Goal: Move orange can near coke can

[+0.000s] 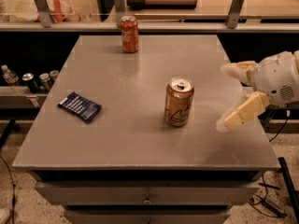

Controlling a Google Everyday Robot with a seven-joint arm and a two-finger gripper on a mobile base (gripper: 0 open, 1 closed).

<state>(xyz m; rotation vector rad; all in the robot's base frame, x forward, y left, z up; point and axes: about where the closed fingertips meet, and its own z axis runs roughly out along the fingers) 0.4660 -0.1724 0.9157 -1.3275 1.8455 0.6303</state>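
Next, I should move my gripper to the orange can and close it around the can's middle (178, 103), below its silver top.
The orange can (179, 102), golden-tan with dark curly script and a silver top, stands upright near the middle of the grey table (117, 139). The coke can (129, 34), red with white script, stands upright at the table's far edge, left of centre. My gripper (224, 97) is over the table's right side, to the right of the orange can and apart from it. Its two cream fingers (240, 112) are spread wide and hold nothing.
A dark blue snack packet (79, 106) lies flat on the left part of the table. Several bottles and cans (32, 80) sit on a low shelf off the table's left side. A railing and counter run behind the table.
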